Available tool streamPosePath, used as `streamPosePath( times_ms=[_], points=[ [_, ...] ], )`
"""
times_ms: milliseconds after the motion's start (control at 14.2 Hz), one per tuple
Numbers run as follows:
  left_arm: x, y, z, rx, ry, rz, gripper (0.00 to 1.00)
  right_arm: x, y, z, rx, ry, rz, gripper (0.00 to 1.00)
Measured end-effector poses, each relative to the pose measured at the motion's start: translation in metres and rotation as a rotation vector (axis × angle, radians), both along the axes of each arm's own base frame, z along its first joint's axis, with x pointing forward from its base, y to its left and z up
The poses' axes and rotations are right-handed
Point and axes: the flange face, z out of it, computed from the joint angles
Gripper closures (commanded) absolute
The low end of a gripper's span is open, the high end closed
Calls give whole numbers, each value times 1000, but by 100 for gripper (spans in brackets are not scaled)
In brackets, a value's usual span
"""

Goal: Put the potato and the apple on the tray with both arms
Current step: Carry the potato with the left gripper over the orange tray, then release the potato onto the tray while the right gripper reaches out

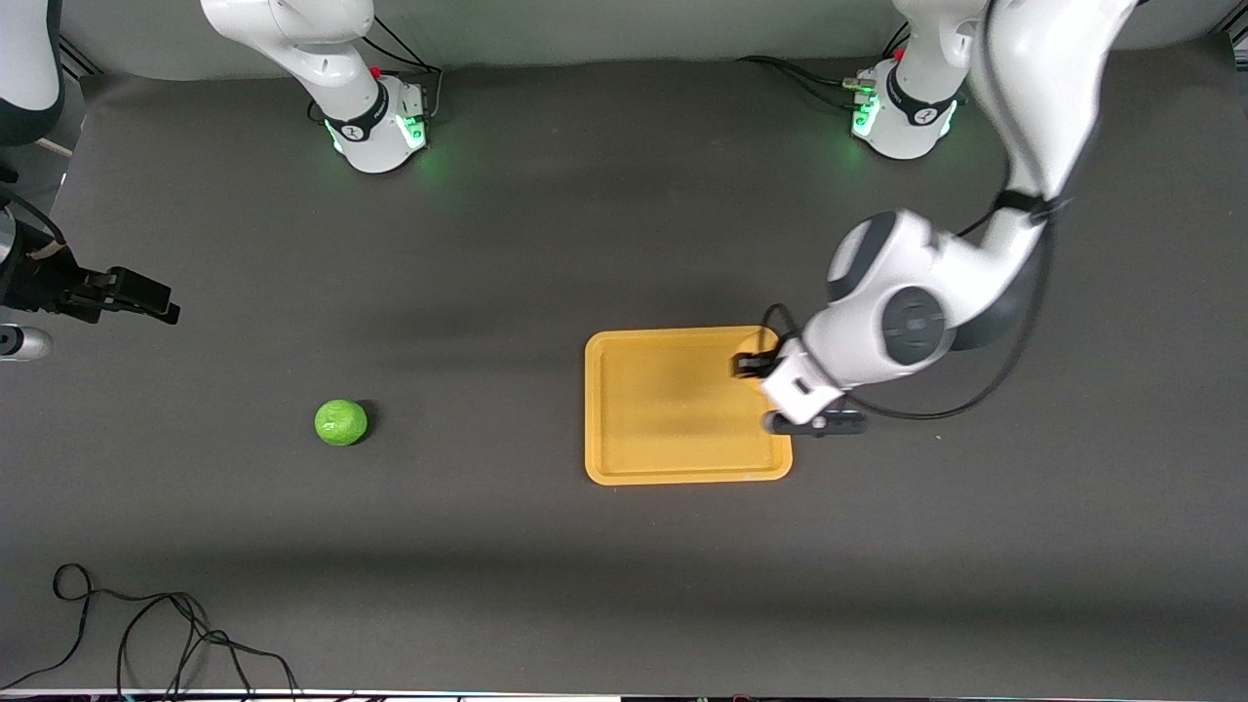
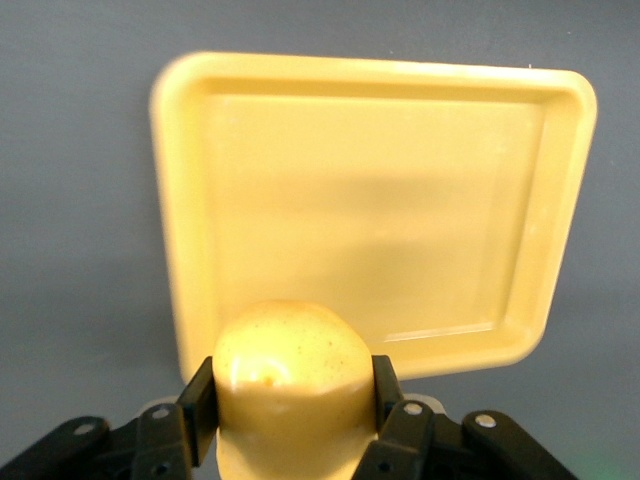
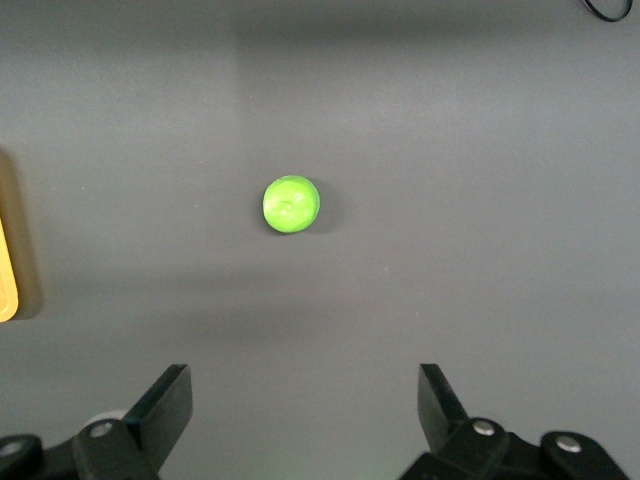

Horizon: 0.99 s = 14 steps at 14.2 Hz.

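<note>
My left gripper has the potato to put down, held over the tray's rim. I should set it inside the tray (image 1: 740,387) (image 2: 272,262), close to the tray's rim that is farthest from the green apple.
My left gripper (image 1: 756,369) is shut on the potato (image 2: 290,370), a lumpy yellow-tan oval, and holds it over the rim of the orange-yellow tray (image 1: 673,409) at the left arm's end. In the left wrist view the fingers (image 2: 200,400) clamp both its sides, with the bare tray (image 2: 370,220) below. The potato is hidden under the wrist in the front view. The green apple (image 1: 341,422) lies on the mat toward the right arm's end. My right gripper (image 1: 146,297) is open and empty, up over the mat at that end; its wrist view shows the apple (image 3: 291,204) well ahead of the gripper (image 3: 305,400).
A black cable (image 1: 146,634) loops on the mat near the front camera at the right arm's end. The right arm's wrist shows at that end's edge. The tray's edge shows in the right wrist view (image 3: 6,270). Dark mat covers the table.
</note>
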Motion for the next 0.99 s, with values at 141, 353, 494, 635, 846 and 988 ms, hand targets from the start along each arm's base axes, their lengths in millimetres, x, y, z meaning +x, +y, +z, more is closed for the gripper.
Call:
streamPosePath(
  times_ms=[141,353,494,635,846,988],
  points=[
    [-13,-10,-46,9,-20,2,100,1,0,-2,0,4,0,0],
    [-30,-6,-85,18,-42,3,100,2,0,-5,0,8,0,0],
    [-32,-3,-90,46,-55,-13,99,2,-1,-5,0,8,-1,0],
    [-30,2,-91,63,-64,-15,98,2,-1,-5,0,8,-2,0],
    [-28,6,-94,71,-65,-13,91,2,-1,-5,0,8,-1,0],
    [-29,7,-98,72,-69,-8,82,2,6,-5,0,7,6,0]
  ],
)
